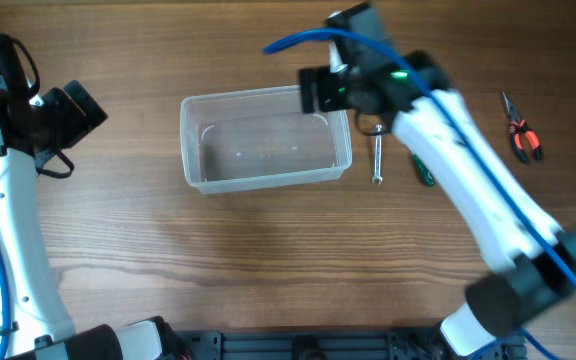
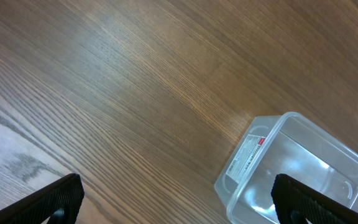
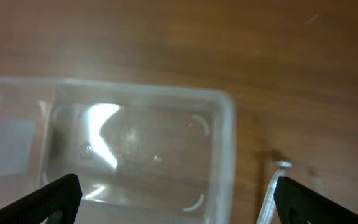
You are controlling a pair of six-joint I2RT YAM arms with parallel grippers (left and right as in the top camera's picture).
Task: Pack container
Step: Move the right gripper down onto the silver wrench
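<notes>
The middle of the silver wrench's handle (image 1: 378, 144), between the container and the green-handled screwdriver, is the place my right gripper should go to next and close on.
The clear plastic container (image 1: 266, 140) sits on the wooden table, nothing visible inside it. It also shows in the left wrist view (image 2: 303, 168) and the right wrist view (image 3: 117, 149). My right gripper (image 1: 318, 92) is open and empty, hovering over the container's far right corner. A silver wrench (image 1: 376, 155) lies just right of the container; it shows in the right wrist view (image 3: 272, 186). A green-handled screwdriver (image 1: 423, 168) lies beside it, partly under my right arm. My left gripper (image 1: 73, 110) is open and empty at the far left, well apart from the container.
Orange-and-black pliers (image 1: 520, 135) lie at the far right of the table. The right arm stretches diagonally from the lower right across the tools. The left arm runs down the left edge.
</notes>
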